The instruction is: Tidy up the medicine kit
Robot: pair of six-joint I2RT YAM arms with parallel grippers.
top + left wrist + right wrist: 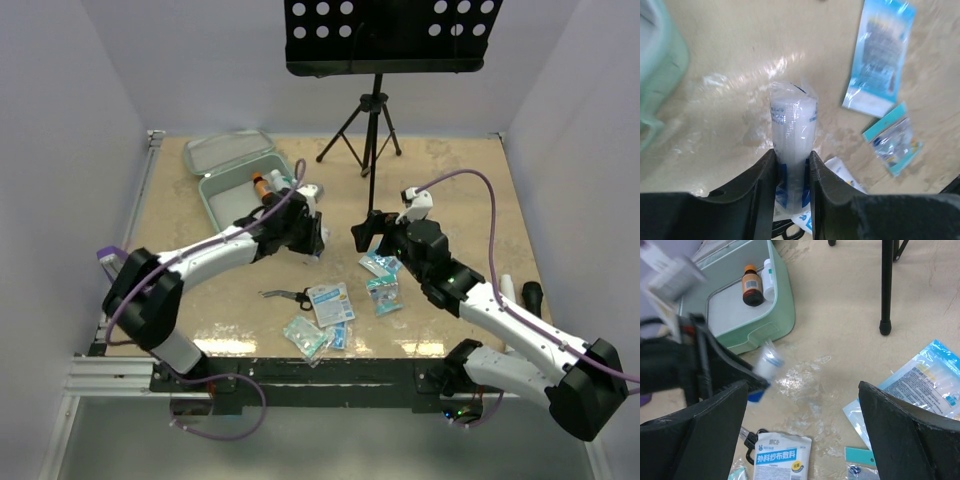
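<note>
I should use my left gripper to set the wrapped white roll down inside the medicine kit (252, 199), next to the brown bottle.
The medicine kit (240, 192) lies open at the back left, a mint-green tin with its lid (228, 150) laid flat behind it. A brown bottle (752, 286) and a white bottle (769, 275) lie inside. My left gripper (792, 162) is shut on a white roll in clear wrapping with blue print (792, 125), held just above the table to the right of the kit (660, 65). My right gripper (802, 410) hangs wide open over the table's middle with nothing between its fingers. It faces the left gripper (312, 240).
A gauze packet (330, 302), black scissors (287, 296) and several blue packets (382, 280) lie near the front centre. A music stand's tripod (372, 130) stands at the back. A white tube (507, 290) lies at the right edge, and a purple holder (108, 255) at the left.
</note>
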